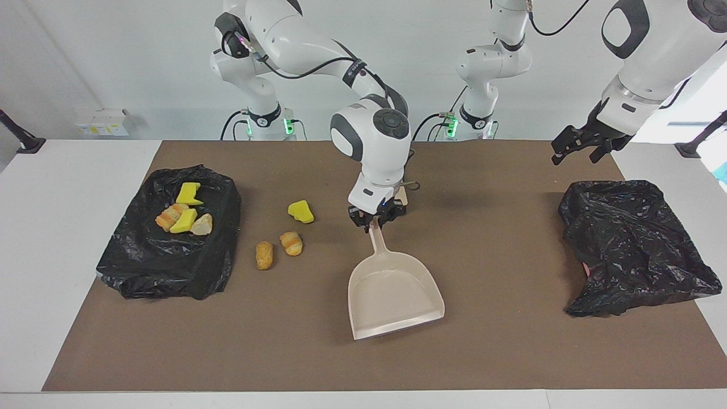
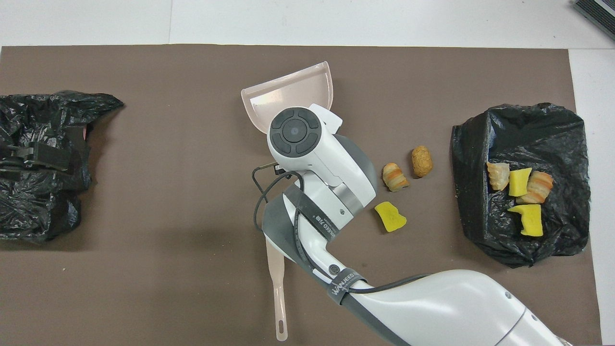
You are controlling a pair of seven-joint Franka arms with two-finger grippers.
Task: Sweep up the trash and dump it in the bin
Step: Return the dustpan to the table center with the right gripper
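Note:
I need to use my right gripper to set the beige dustpan down flat on the brown mat (image 2: pixel 294 123) past the brush.
My right gripper (image 1: pixel 376 220) is shut on the handle of the beige dustpan (image 1: pixel 395 295), whose pan is empty and slopes down to the mat at mid-table with its lip pointing away from the robots. Three pieces of trash lie on the mat between the dustpan and the bin: a yellow chunk (image 1: pixel 300 211), a striped pastry piece (image 1: pixel 291 243) and a brown piece (image 1: pixel 264 255). The black-lined bin (image 1: pixel 170 267) at the right arm's end holds several more scraps (image 1: pixel 184 218). In the overhead view the right arm covers the dustpan's (image 2: pixel 293 91) handle. My left gripper (image 1: pixel 573 156) hangs open and holds nothing.
A brush (image 2: pixel 278 298) lies on the mat near the robots, mostly covered by the right arm. A crumpled black bag (image 1: pixel 636 244) sits at the left arm's end, under the waiting left gripper. The brown mat (image 1: pixel 500 352) covers the table.

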